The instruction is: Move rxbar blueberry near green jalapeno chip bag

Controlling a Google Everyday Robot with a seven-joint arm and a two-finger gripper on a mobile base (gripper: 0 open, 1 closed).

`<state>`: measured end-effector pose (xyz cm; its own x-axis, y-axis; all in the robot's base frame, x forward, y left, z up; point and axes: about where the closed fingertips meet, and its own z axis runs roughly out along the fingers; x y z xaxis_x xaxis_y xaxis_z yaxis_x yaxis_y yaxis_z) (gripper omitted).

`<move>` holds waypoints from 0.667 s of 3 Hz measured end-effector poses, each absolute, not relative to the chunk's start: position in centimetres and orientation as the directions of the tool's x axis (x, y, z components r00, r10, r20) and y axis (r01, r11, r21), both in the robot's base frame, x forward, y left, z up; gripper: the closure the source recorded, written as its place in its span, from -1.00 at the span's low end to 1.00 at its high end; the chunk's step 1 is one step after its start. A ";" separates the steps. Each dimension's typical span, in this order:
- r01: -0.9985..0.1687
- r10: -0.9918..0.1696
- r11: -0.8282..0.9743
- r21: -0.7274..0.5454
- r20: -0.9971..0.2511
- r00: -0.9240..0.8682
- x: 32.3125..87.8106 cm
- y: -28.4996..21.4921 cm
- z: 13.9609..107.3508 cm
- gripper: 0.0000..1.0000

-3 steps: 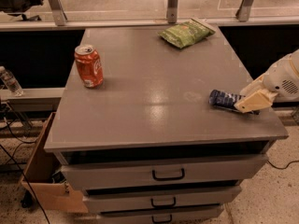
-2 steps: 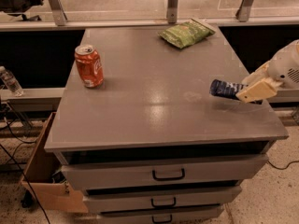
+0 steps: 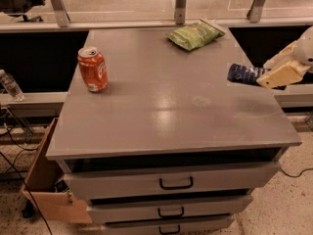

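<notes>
The robot's gripper will release the rxbar blueberry close beside the near edge of the green jalapeno chip bag (image 3: 216, 46).
The rxbar blueberry (image 3: 243, 74), a dark blue flat bar, is held in my gripper (image 3: 266, 77) at the right edge of the grey cabinet top, lifted above the surface. My gripper's pale fingers (image 3: 278, 74) are shut on the bar's right end. The green jalapeno chip bag (image 3: 194, 35) lies at the far edge of the top, behind and to the left of the bar, well apart from it.
A red soda can (image 3: 93, 69) stands upright at the left of the grey cabinet top (image 3: 166, 106). Drawers with dark handles (image 3: 176, 183) are below. A cardboard box (image 3: 46, 180) sits on the floor at the left. A plastic bottle (image 3: 10, 84) lies on a ledge at far left.
My gripper has lifted the blue bar off the table top and carried it almost straight up. The can and the bag have not moved.
</notes>
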<state>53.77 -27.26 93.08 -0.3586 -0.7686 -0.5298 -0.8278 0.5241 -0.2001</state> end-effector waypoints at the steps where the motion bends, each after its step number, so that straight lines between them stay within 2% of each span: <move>1: -0.817 -0.753 0.539 -0.204 -0.551 -0.359 56.7 -27.2 92.4 1.00; 2: -0.794 -0.739 0.558 -0.241 -0.579 -0.344 60.6 -27.2 92.8 1.00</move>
<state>60.64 -27.23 92.85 -0.3440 -0.7392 -0.5790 -0.7941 0.5581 -0.2407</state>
